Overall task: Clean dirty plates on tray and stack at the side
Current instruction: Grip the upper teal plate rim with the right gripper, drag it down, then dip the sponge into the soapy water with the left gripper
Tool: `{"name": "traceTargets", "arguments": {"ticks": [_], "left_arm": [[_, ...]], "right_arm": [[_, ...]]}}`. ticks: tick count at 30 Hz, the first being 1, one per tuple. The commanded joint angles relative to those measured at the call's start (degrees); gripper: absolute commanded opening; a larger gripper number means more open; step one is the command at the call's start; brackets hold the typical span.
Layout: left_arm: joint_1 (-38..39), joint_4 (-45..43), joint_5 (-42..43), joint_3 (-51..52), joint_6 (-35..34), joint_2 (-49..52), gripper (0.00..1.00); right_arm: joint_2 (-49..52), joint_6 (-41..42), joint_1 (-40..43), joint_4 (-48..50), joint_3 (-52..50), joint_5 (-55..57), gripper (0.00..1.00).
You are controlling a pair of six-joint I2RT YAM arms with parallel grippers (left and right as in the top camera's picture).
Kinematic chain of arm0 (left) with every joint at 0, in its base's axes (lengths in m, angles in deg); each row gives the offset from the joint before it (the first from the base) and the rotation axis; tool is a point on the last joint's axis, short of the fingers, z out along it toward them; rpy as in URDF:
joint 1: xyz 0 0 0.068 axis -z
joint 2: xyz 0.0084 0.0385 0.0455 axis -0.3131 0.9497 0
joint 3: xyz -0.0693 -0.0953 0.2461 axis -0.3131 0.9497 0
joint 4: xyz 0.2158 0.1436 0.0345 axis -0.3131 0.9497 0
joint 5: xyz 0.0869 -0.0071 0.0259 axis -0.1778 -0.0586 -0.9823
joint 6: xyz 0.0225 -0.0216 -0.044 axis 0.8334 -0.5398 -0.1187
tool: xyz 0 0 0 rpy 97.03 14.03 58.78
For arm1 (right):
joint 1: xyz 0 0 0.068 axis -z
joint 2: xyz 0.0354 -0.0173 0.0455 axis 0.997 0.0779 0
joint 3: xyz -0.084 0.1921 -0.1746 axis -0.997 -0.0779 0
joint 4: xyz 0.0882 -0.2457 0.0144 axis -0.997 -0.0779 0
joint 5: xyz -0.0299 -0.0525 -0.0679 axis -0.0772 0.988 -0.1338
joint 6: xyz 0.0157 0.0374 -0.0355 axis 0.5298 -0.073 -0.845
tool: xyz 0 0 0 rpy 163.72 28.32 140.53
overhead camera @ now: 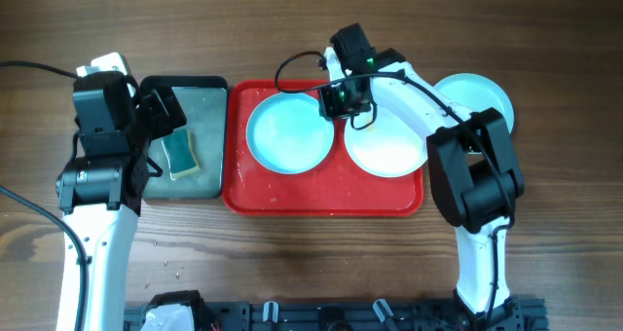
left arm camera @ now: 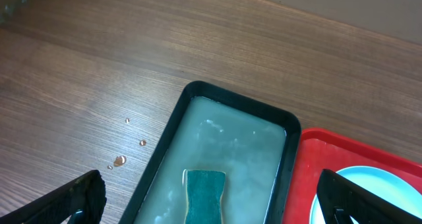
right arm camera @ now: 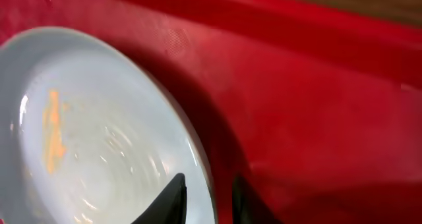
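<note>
The green-yellow sponge is in the black tray, and next my left gripper needs to go down to it and close around the sponge's middle point(overhead camera: 180, 154) point(left arm camera: 204, 209).
The red tray point(overhead camera: 321, 200) holds a cyan plate point(overhead camera: 287, 131) on its left and a white plate point(overhead camera: 389, 151) on its right. A second cyan plate point(overhead camera: 482, 92) lies on the table to the right of the tray. My right gripper point(overhead camera: 348, 102) is at the tray's far side between the two plates. In the right wrist view the gripper point(right arm camera: 210, 191) is opening over the rim of the white plate point(right arm camera: 99, 132), which has an orange smear. My left gripper point(overhead camera: 161, 127) hangs open and empty over the green-yellow sponge point(left arm camera: 204, 194).
The black tray point(overhead camera: 185, 81) with cloudy water and the sponge point(overhead camera: 181, 154) sits against the red tray's left side. Water drops point(left arm camera: 119, 161) lie on the wooden table left of it. The arm bases stand at the near edge.
</note>
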Motion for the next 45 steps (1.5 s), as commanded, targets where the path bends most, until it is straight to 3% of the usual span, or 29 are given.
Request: {"name": "traceTargets", "arguments": {"ticks": [1, 12, 16, 18, 19, 20, 21, 23, 27, 32, 35, 39, 40, 42, 45], "left_arm": [[-0.26, -0.22, -0.52, -0.68, -0.15, -0.09, 1.0], [-0.26, -0.09, 0.0, -0.68, -0.15, -0.09, 1.0], [-0.26, 10.21, 12.35, -0.68, -0.15, -0.11, 1.0], [-0.26, 13.77, 13.94, -0.68, -0.15, -0.11, 1.0], [-0.26, 16.76, 13.77, -0.68, -0.15, 0.31, 0.99], [-0.28, 18.88, 12.7, -0.59, -0.83, 0.9, 0.8], [-0.28, 19.3, 10.49, -0.15, -3.63, 1.62, 0.79], [-0.28, 18.1, 6.93, 1.66, -9.6, 4.22, 0.74], [-0.28, 12.46, 6.78, 3.28, -10.12, 13.29, 0.71], [-0.33, 4.76, 4.98, 3.28, 1.86, 24.04, 0.71], [-0.33, 1.81, 3.08, 3.28, 1.9, 26.62, 0.75], [-0.33, 0.92, 3.1, 3.3, 3.13, 30.99, 0.71], [-0.33, 0.76, 3.08, 3.3, 3.19, 31.71, 0.67], [-0.33, 0.26, 3.1, 3.3, 3.3, 32.5, 0.48], [-0.33, 0.11, 3.1, 3.3, 3.3, 32.54, 0.48]], "right_arm": [[-0.92, 0.07, -0.31, 0.55, -0.26, 0.72, 0.24], [-0.9, 0.02, -0.31, -0.48, -0.28, 0.68, 0.29], [-0.9, 0.04, -0.31, -1.46, -0.28, 0.63, 0.29], [-0.9, 0.83, -0.31, -2.01, -0.28, 0.63, 0.29], [-0.9, 1.53, -0.31, -2.08, -0.28, 0.63, 0.29], [-0.9, 1.49, -0.31, -2.08, -0.28, 0.63, 0.3], [-0.9, 1.49, -0.31, -2.05, -0.28, 0.63, 0.3], [-0.9, 1.49, -0.31, -2.03, -0.28, 0.63, 0.3], [-0.9, 1.49, -0.31, -2.03, -0.28, 0.63, 0.31], [-0.9, 1.46, -0.31, -2.03, -0.28, 0.63, 0.31], [-0.9, 1.49, -0.31, -2.03, -0.28, 0.63, 0.31], [-0.92, 1.46, -0.31, -2.01, -0.28, 0.63, 0.31], [-0.9, 1.42, -0.31, -2.01, -0.28, 0.63, 0.31], [-0.9, 1.44, -0.31, -2.01, -0.28, 0.66, 0.31], [-0.9, 1.4, -0.31, -1.99, -0.28, 0.66, 0.31]]}}
